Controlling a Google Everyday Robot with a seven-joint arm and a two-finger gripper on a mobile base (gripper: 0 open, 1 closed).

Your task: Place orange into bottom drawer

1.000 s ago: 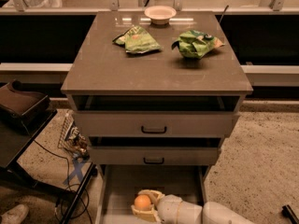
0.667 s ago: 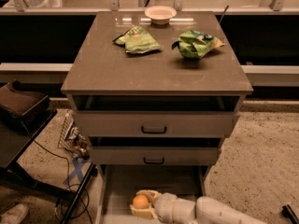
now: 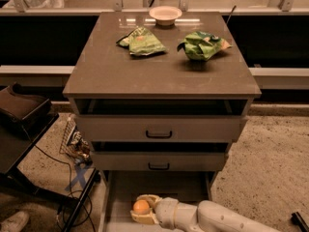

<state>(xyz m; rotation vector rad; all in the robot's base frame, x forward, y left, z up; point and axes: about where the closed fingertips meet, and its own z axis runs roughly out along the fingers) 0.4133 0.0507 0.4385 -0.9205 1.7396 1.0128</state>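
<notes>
The robot's gripper needs to release the orange on the bottom drawer's grey bottom (image 3: 149,210), near the middle and roughly below the black handles.
The orange (image 3: 141,207) is a small round fruit low in the camera view, inside the open bottom drawer (image 3: 126,185), a shallow grey tray pulled out below the two closed drawer fronts. My gripper (image 3: 144,209) reaches in from the lower right and its pale fingers (image 3: 147,198) curve around the orange, above and below it. The orange sits near the drawer's left half, just above or on the floor; I cannot tell which.
The cabinet top (image 3: 159,66) carries two green snack bags (image 3: 141,41) (image 3: 202,44) and a pale bowl (image 3: 165,14) at the back. A dark chair (image 3: 21,129) and cables (image 3: 72,144) stand at the left. Carpet (image 3: 270,158) lies at the right.
My gripper and the orange have shifted slightly left and a little farther back in the drawer. Nothing else has moved.
</notes>
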